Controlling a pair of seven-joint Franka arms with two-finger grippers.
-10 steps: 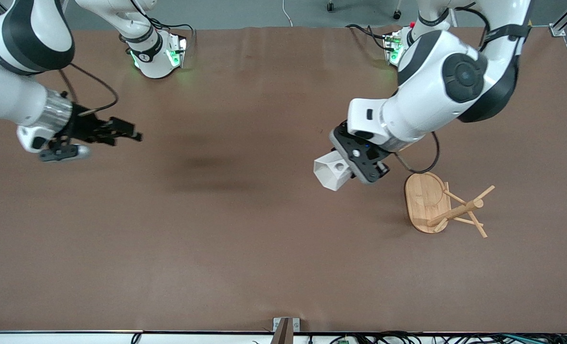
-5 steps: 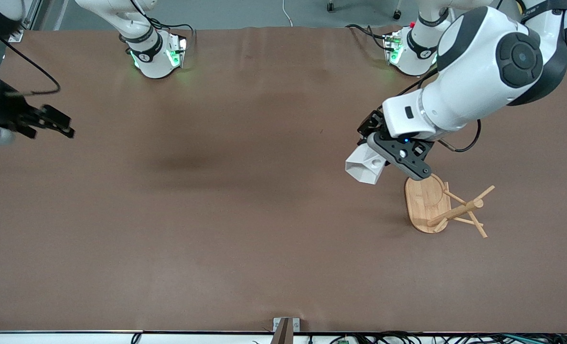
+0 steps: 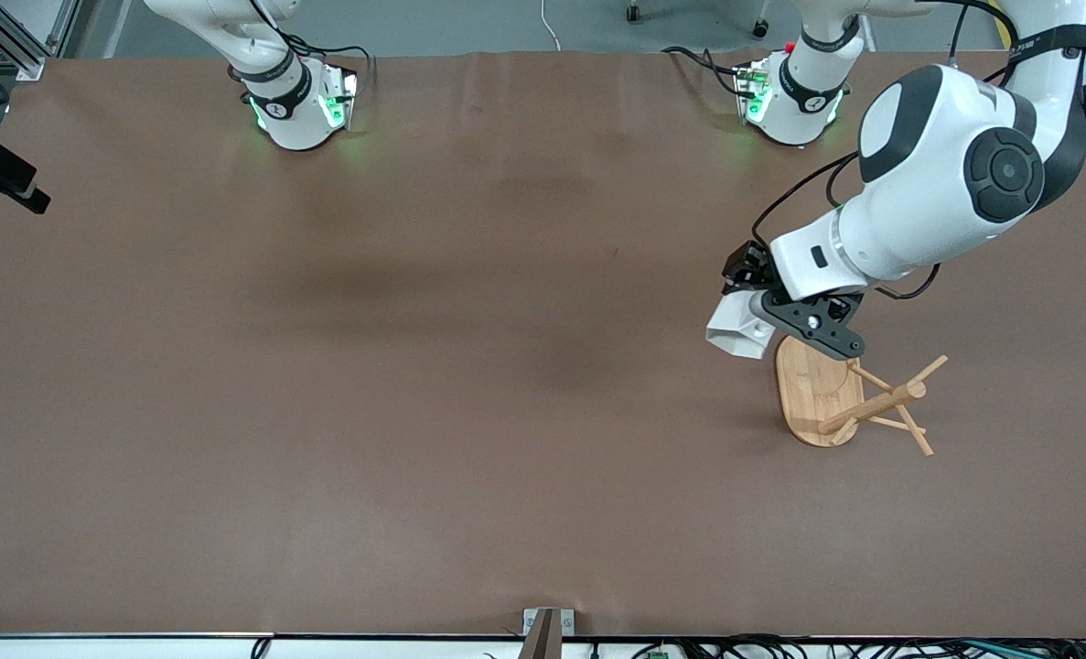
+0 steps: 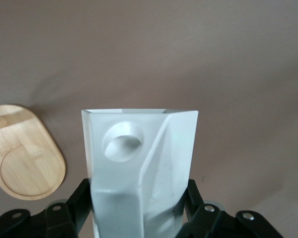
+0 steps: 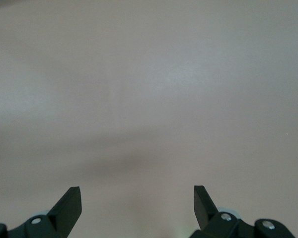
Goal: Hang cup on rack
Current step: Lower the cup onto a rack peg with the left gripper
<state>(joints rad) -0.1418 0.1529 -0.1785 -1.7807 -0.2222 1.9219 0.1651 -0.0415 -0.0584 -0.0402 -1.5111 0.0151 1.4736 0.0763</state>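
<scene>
I need to use my left gripper to release the white cup on the wooden rack's peg (image 3: 854, 407) nearest that gripper, beside the post. The cup is now held beside the rack's base.
The white faceted cup (image 3: 735, 331) is gripped by my left gripper (image 3: 768, 313), which is shut on it and holds it in the air just beside the oval base of the wooden rack (image 3: 875, 404). In the left wrist view the cup (image 4: 139, 158) fills the middle between the black fingers, its handle hole facing the camera, and the left gripper (image 4: 139, 201) clamps its sides. The rack's bamboo base (image 4: 25, 153) shows beside it; its pegs are out of that view. My right gripper (image 3: 7, 176) is at the table's edge at the right arm's end, open and empty (image 5: 137, 198).
The brown table (image 3: 469, 384) carries only the rack, which stands toward the left arm's end. The arm bases (image 3: 295, 101) stand along the edge farthest from the front camera. A small bracket (image 3: 547, 627) sits at the edge nearest that camera.
My left gripper has carried the cup toward the left arm's end, up to the rack's base. My right gripper has drawn back to the table's edge, almost out of the front view.
</scene>
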